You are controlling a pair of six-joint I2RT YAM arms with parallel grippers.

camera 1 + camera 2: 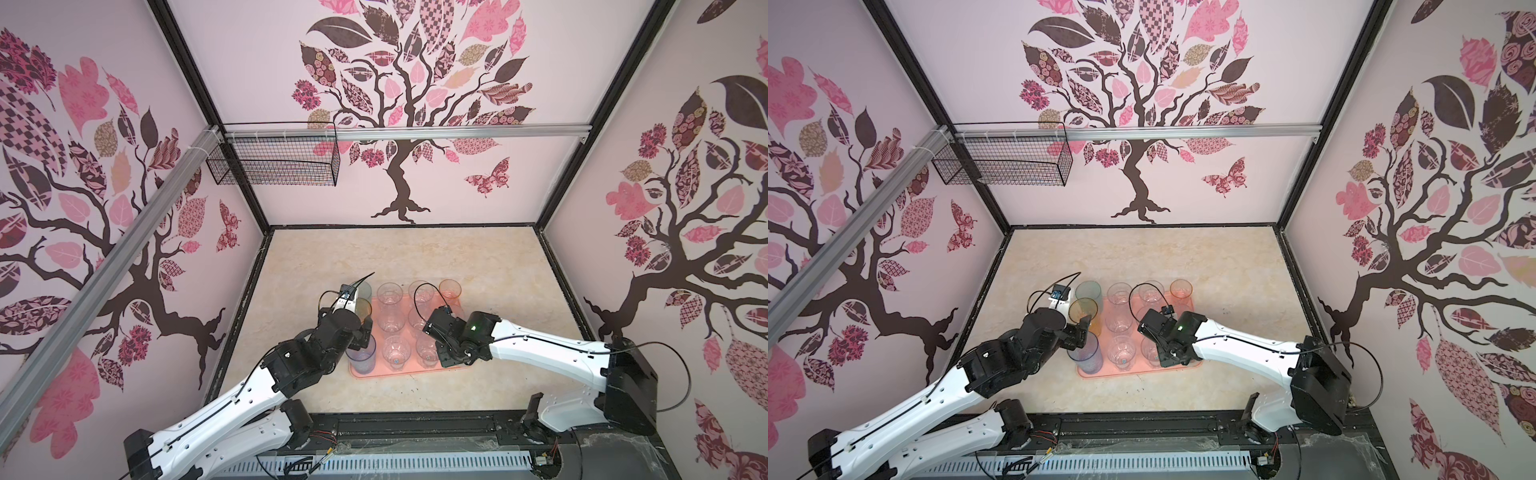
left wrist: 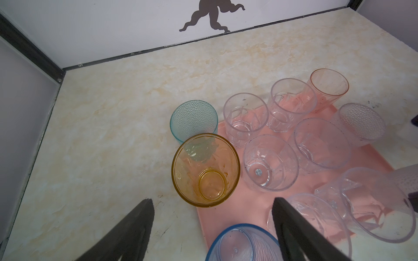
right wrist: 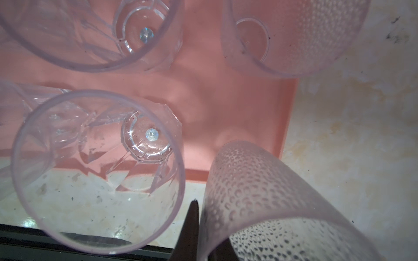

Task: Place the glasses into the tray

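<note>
The robot's right gripper will let go of the dimpled clear glass in the empty near corner of the salmon-pink tray (image 1: 460, 359) (image 3: 239, 161).
The salmon-pink tray (image 1: 399, 374) (image 1: 1133, 372) lies mid-table and holds several clear glasses (image 1: 390, 295) in rows. A pinkish-orange glass (image 1: 450, 289) (image 2: 329, 87) stands at its far right corner. Teal (image 1: 1088, 291) (image 2: 193, 119), amber (image 1: 1084, 309) (image 2: 205, 169) and blue (image 1: 360, 357) (image 2: 242, 244) glasses line its left side. My left gripper (image 1: 365, 332) (image 2: 212, 200) is open over the blue glass, one finger well clear of it. My right gripper (image 1: 438, 355) (image 3: 203, 214) is shut on the wall of a tilted dimpled clear glass (image 3: 260, 192) over the tray's near right corner.
A black wire basket (image 1: 274, 162) hangs on the back wall at the left. Patterned walls close in three sides of the marble table (image 1: 415, 257). A black rail (image 1: 415, 428) runs along the front edge. A second dimpled clear glass (image 3: 305, 34) stands close by in the tray.
</note>
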